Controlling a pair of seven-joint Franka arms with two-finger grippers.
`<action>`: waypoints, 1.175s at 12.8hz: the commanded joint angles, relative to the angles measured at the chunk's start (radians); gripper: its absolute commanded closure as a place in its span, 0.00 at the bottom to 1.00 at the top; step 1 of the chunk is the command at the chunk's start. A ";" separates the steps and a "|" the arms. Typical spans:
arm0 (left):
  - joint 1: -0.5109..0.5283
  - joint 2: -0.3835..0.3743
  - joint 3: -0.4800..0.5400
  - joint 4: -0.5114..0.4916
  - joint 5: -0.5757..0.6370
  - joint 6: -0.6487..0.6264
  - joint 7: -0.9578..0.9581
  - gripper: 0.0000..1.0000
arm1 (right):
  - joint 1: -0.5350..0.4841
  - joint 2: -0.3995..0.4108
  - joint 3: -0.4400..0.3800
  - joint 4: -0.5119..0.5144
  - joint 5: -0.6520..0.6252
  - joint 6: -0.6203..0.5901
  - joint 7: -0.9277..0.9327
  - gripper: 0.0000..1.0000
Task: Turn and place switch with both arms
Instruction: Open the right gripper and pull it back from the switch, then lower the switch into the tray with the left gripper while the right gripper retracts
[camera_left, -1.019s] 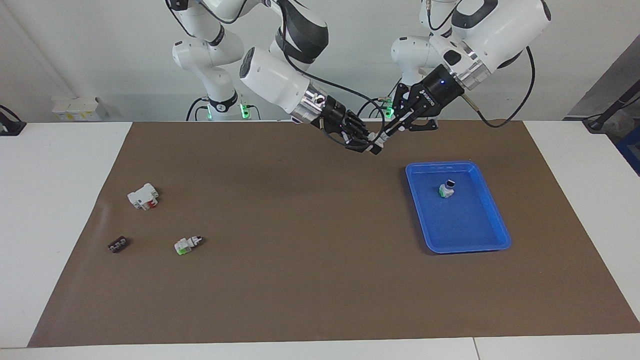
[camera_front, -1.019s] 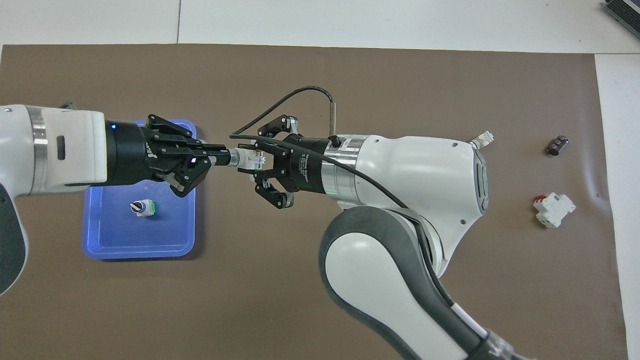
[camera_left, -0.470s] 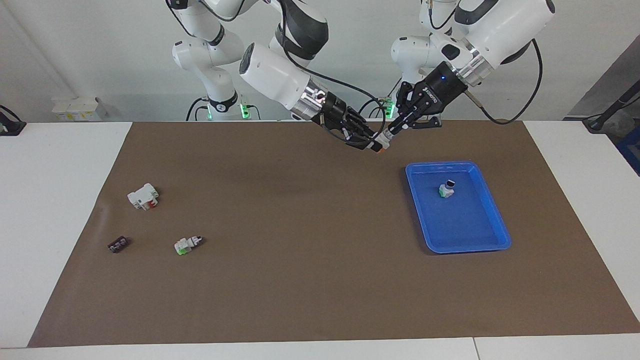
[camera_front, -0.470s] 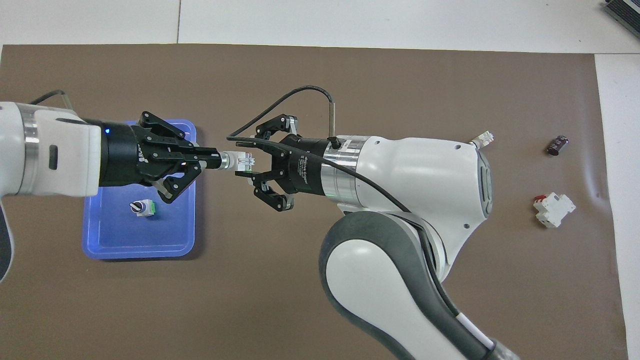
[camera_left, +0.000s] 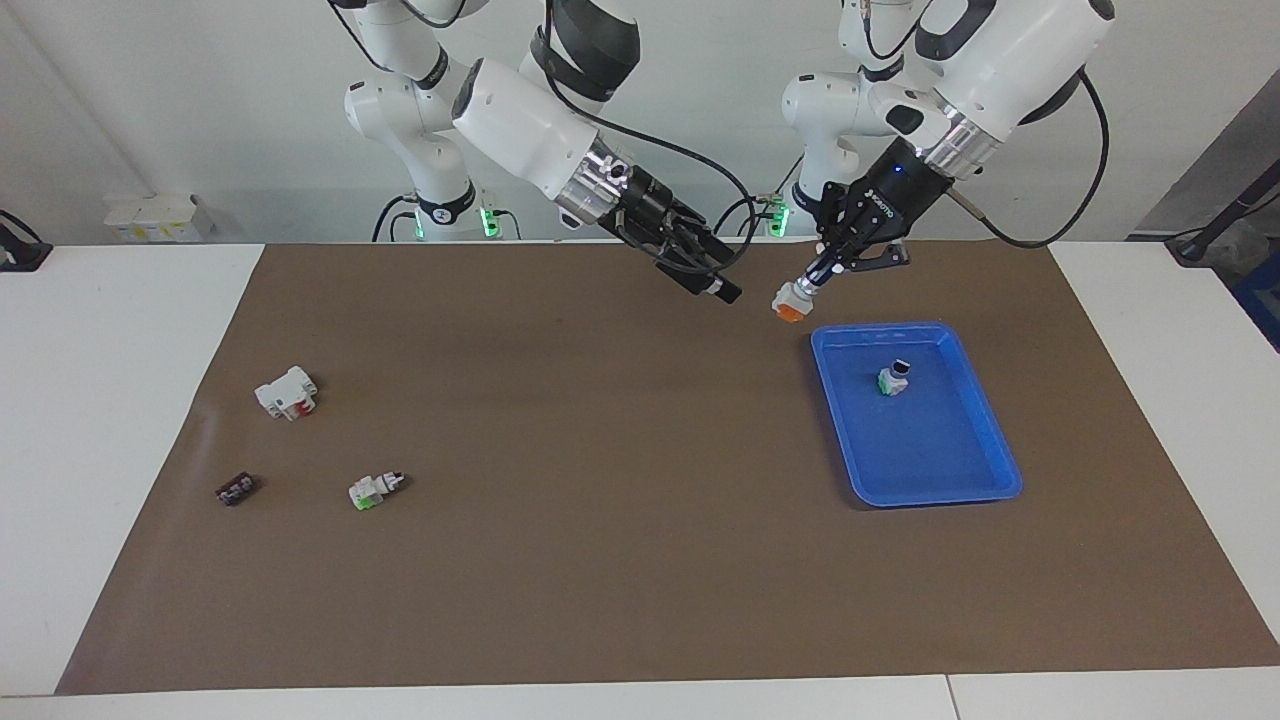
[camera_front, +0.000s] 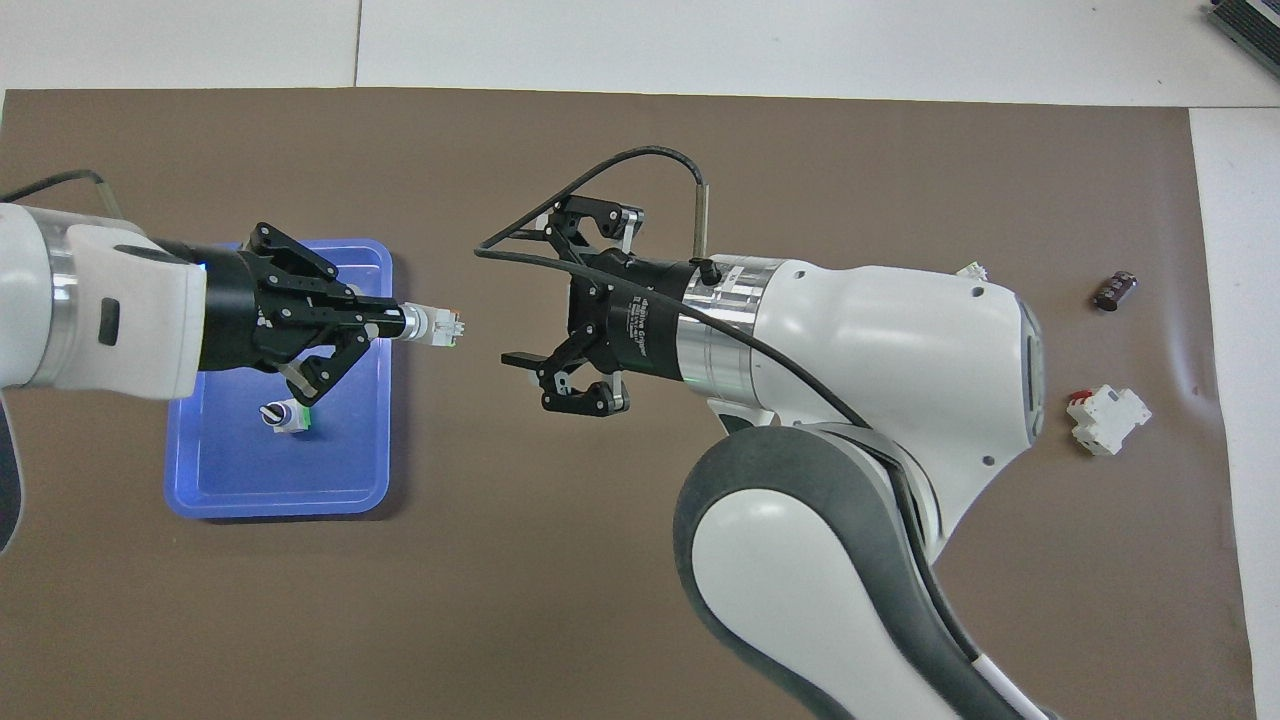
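Note:
Next, my left gripper releases the switch on the bottom of the blue tray, next to the green-based switch (camera_front: 339, 410).
The switch (camera_left: 788, 302), white with an orange-red base, hangs base-down from my left gripper (camera_left: 812, 278), which is shut on its knob end. It is in the air over the brown mat, just off the blue tray's (camera_left: 1000, 480) corner toward the right arm. In the overhead view the switch (camera_front: 440, 326) sticks out of the left gripper (camera_front: 400, 322) past the tray's (camera_front: 280, 505) edge. My right gripper (camera_left: 722, 290) is open and empty, a short gap from the switch; in the overhead view the right gripper (camera_front: 520, 300) faces it.
A green-based switch (camera_left: 891, 380) stands in the tray. Toward the right arm's end of the mat lie another green-based switch (camera_left: 372, 489), a white block with a red part (camera_left: 287, 392) and a small dark part (camera_left: 236, 489).
The right gripper let go of the switch and drew back. The left gripper carried the switch toward the tray and tilted it base-down.

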 joint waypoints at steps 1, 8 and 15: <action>0.007 -0.017 -0.001 -0.056 0.125 0.006 0.023 1.00 | -0.063 -0.077 0.002 -0.062 -0.196 -0.050 -0.007 0.01; 0.079 0.048 -0.001 -0.246 0.280 0.171 0.017 1.00 | -0.249 -0.155 0.002 -0.056 -0.735 -0.454 -0.515 0.01; 0.106 0.076 -0.001 -0.415 0.365 0.317 0.020 1.00 | -0.398 -0.161 -0.005 0.074 -0.905 -0.695 -1.029 0.01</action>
